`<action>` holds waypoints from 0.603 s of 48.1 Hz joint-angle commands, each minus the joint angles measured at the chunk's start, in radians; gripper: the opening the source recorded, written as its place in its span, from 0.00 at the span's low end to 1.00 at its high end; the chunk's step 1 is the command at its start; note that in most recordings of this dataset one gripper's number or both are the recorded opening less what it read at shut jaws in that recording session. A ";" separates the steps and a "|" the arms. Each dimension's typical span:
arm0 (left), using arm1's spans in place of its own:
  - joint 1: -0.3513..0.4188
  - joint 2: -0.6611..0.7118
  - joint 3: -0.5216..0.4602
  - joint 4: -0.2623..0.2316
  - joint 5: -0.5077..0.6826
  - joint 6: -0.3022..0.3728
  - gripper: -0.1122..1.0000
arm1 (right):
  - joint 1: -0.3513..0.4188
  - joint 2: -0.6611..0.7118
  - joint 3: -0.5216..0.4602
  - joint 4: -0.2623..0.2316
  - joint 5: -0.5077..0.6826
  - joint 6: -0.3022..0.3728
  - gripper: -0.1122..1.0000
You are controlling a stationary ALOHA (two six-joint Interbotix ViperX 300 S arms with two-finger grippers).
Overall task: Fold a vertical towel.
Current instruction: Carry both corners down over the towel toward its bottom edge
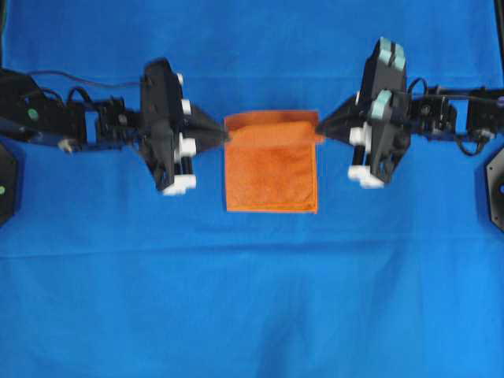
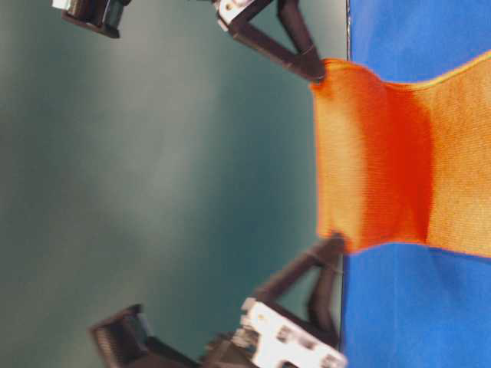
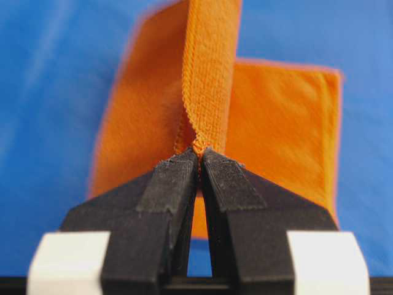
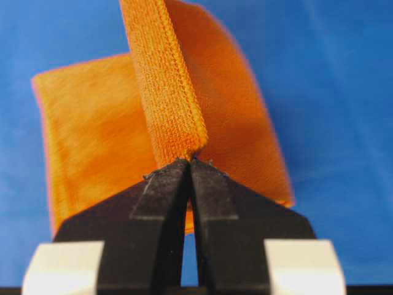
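Note:
The robot's left gripper should release the lifted corner of the orange towel just short of the towel's near edge [image 1: 231, 197] [image 3: 312, 211], on its own side.
The orange towel [image 1: 272, 169] lies in the middle of the blue cloth, its far end lifted and carried over its near part. My left gripper [image 1: 227, 136] is shut on the towel's lifted left corner; the left wrist view shows the hem [image 3: 206, 80] pinched between the fingertips [image 3: 175, 178]. My right gripper [image 1: 319, 126] is shut on the lifted right corner; the right wrist view shows the hem [image 4: 166, 92] pinched at the tips. In the table-level view the raised towel [image 2: 383, 161] hangs stretched between both grippers above the table.
The large blue cloth [image 1: 252, 299] covers the whole table. Both arms [image 1: 71, 122] reach in from the left and right sides [image 1: 449, 114], level with the towel's far part. Dark mounts sit at the left and right edges [image 1: 494, 185].

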 commanded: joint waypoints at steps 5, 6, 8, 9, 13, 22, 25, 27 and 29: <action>-0.064 0.049 0.002 -0.002 -0.006 0.000 0.12 | 0.048 0.057 0.008 0.048 -0.021 0.003 0.11; -0.072 0.055 0.000 0.000 -0.008 0.000 0.12 | 0.052 0.064 0.009 0.055 -0.026 0.003 0.11; -0.083 0.069 -0.002 0.000 -0.009 0.000 0.12 | 0.061 0.081 0.011 0.067 -0.034 0.003 0.11; -0.087 0.075 -0.003 0.000 -0.011 0.000 0.12 | 0.064 0.089 0.012 0.072 -0.040 0.003 0.11; -0.097 0.100 -0.005 -0.002 -0.015 -0.002 0.12 | 0.080 0.123 0.014 0.094 -0.061 0.003 0.11; -0.109 0.147 -0.018 -0.002 -0.048 -0.002 0.12 | 0.103 0.163 0.014 0.110 -0.089 0.003 0.11; -0.114 0.163 -0.026 0.000 -0.051 -0.002 0.12 | 0.106 0.170 0.014 0.115 -0.091 0.003 0.11; -0.114 0.172 -0.029 -0.002 -0.051 -0.002 0.12 | 0.106 0.175 0.014 0.118 -0.091 0.003 0.11; -0.114 0.178 -0.032 -0.002 -0.051 -0.002 0.12 | 0.106 0.178 0.014 0.120 -0.091 0.003 0.11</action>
